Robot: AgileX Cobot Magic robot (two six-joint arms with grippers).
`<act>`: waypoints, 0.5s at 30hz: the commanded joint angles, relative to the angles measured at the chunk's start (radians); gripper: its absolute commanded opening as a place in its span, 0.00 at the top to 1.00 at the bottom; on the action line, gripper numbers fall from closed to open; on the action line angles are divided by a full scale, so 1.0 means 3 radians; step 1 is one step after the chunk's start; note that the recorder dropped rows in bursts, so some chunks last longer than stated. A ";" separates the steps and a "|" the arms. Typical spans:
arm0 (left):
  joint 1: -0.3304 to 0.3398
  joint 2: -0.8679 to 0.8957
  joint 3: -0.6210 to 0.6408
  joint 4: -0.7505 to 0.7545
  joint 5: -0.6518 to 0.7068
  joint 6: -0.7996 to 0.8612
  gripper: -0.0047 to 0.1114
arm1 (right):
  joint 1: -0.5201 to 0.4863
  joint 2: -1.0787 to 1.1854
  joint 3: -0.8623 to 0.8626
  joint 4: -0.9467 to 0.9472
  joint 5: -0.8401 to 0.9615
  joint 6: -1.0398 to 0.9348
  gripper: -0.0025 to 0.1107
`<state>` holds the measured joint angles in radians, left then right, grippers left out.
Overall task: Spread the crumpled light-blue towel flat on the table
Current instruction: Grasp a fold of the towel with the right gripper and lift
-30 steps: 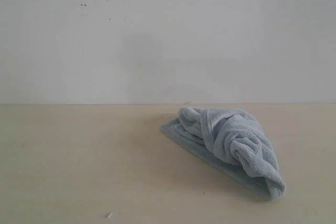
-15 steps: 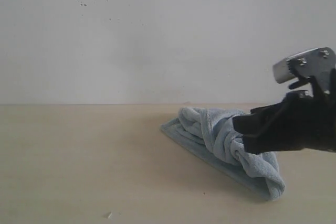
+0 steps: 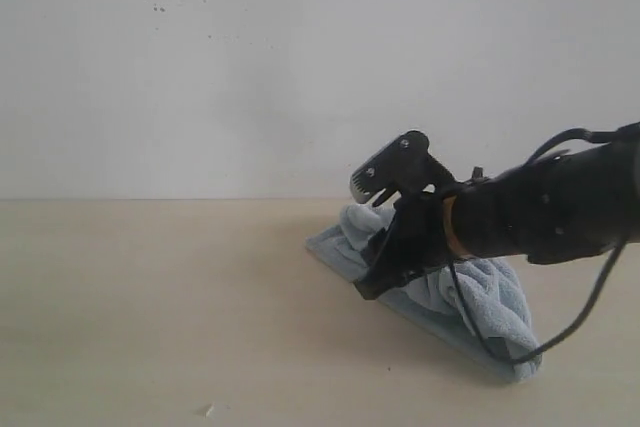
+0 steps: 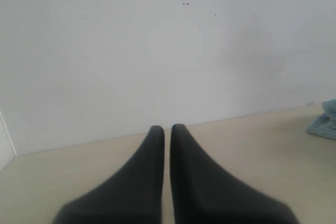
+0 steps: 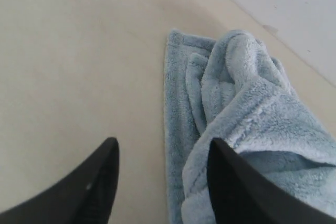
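My right gripper is going to close on the raised fold [image 3: 408, 293] [image 5: 203, 155] of the light-blue towel, a little way in from the towel's flat hemmed edge.
The light-blue towel [image 3: 495, 307] lies crumpled in a twisted heap on the beige table [image 3: 150, 297], right of centre, with one flat hemmed edge [image 3: 325, 245] pointing left. My right gripper [image 3: 366, 232] reaches in from the right across the heap. It is open and hangs over the towel's left edge. In the right wrist view the towel [image 5: 247, 93] bulges under one finger, the other finger is over bare table [image 5: 79, 66], and the gripper [image 5: 163, 144] holds nothing. My left gripper [image 4: 167, 128] is shut and empty, away from the towel [image 4: 325, 121], and out of the exterior view.
A plain white wall [image 3: 300, 67] rises behind the table's far edge. A small white speck [image 3: 208, 409] lies on the table near the front left. Bare tabletop stretches left of the towel.
The right arm came into the exterior view from the right and swept left over the towel to its left edge. The towel has not moved.
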<state>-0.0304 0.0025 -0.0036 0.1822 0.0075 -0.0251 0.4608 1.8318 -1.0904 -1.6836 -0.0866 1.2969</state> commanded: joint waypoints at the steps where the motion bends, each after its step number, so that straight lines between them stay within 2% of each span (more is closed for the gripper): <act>1: 0.0004 -0.0008 0.0012 -0.0031 0.0026 0.0002 0.92 | 0.0025 0.0364 -0.0285 -0.0026 0.0289 0.0019 0.54; 9: 0.0004 -0.0008 0.0012 -0.0031 0.0026 0.0002 0.92 | 0.0031 0.0892 -0.0605 -0.0004 0.0840 -0.0322 0.55; 12: 0.0004 -0.0008 0.0012 -0.0031 0.0026 0.0002 0.92 | 0.0031 0.0989 -0.0606 0.0048 0.1070 -0.0363 0.71; 15: 0.0004 -0.0008 0.0012 -0.0031 0.0026 0.0002 0.92 | 0.0031 0.0981 -0.0606 0.0183 0.1536 -0.0370 0.99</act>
<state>-0.0304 0.0025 -0.0036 0.1822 0.0075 -0.0251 0.4688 2.1301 -1.2650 -1.6624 0.2470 1.1924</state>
